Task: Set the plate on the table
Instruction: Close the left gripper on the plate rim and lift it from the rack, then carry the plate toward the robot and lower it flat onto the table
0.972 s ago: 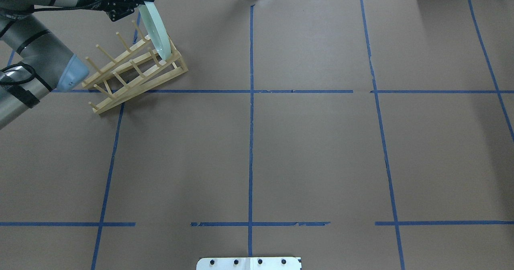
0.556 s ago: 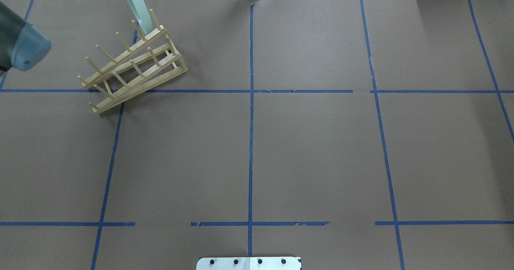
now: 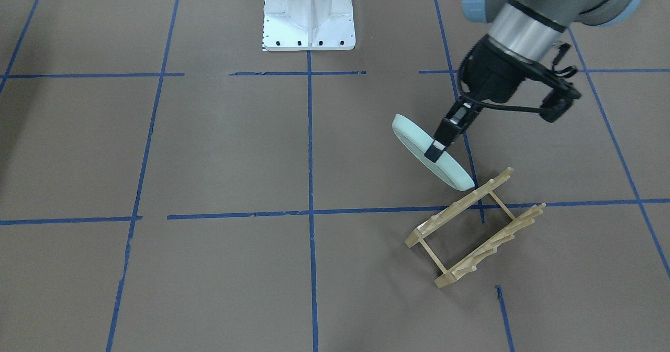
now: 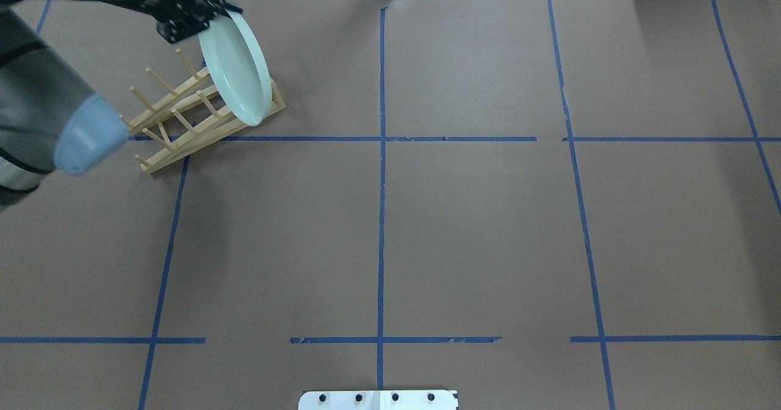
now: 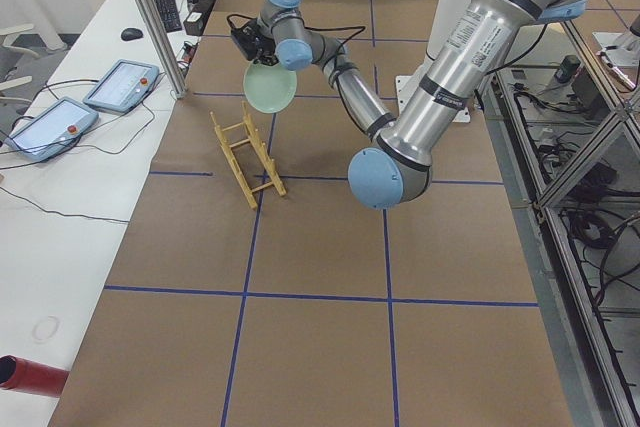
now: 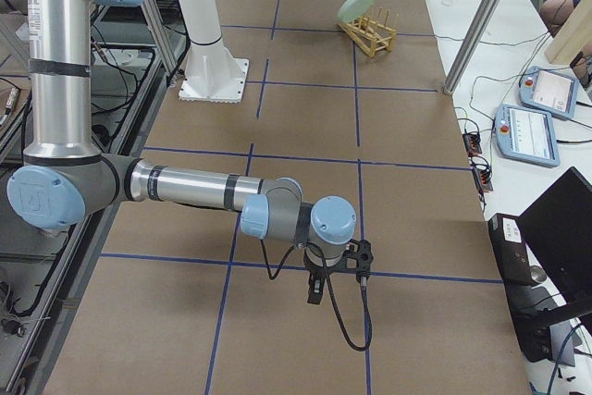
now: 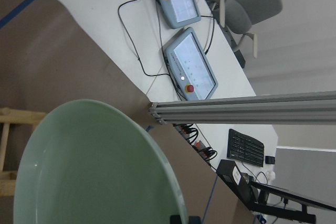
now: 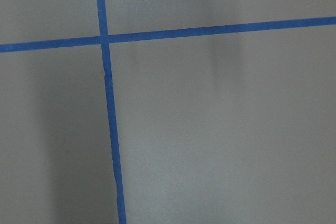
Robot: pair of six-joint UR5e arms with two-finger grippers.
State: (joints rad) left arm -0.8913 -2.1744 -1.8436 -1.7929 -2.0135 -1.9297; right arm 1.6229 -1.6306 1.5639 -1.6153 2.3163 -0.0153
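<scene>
Next, the left gripper releases the plate on the table point(image 3: 386, 124) between the white robot base and wooden peg rack. The plate is now tilted above the rack.
My left gripper point(image 4: 218, 13) is shut on the upper rim of the pale mint-green plate point(image 4: 237, 68) and holds it tilted in the air, over the right end of the wooden peg rack point(image 4: 177, 126). In the front view the plate point(image 3: 419, 142) hangs edge-on, with one finger point(image 3: 434, 150) across its rim and its lower edge just above the rack point(image 3: 473, 231). The left wrist view shows the plate's face point(image 7: 89, 166). The brown table point(image 4: 476, 227) lies below. My right gripper point(image 6: 314, 289) hangs high over the table, far from the plate; it is open.
The white robot base point(image 3: 309, 14) stands at the table's middle edge. Beyond the rack's side of the table, an aluminium post point(image 5: 150, 17) and a white side table with teach pendants point(image 5: 120, 87) stand. A red cylinder point(image 5: 30, 372) lies on that side table.
The plate stood edge-on in the rack with my left gripper on its rim. It rose out of the rack and now hangs tilted, face showing, above the rack's end.
</scene>
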